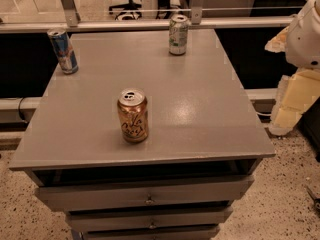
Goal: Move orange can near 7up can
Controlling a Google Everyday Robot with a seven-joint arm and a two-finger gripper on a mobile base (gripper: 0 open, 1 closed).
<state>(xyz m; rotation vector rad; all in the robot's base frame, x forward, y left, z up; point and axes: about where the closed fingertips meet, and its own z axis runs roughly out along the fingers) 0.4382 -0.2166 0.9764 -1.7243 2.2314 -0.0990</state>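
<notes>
The orange can near the table's front is next, so my gripper should go to it and close around the orange can's lower half point(134, 127).
The orange can point(133, 115) stands upright on the grey table top point(200, 109), near the front and a little left of the middle. The 7up can point(178, 34), pale green and silver, stands upright at the back edge, right of the middle. The two cans are far apart. My gripper point(292, 101), with the white arm point(305, 31) above it, hangs at the right edge of the view. It is beyond the table's right side, above the level of the table top and away from both cans. It holds nothing that I can see.
A slim blue-and-silver can point(63, 50) stands at the back left corner of the table. The table is a drawer cabinet with drawers point(147, 196) at the front. A rail point(125, 25) runs behind it. Speckled floor point(290, 194) lies to the right.
</notes>
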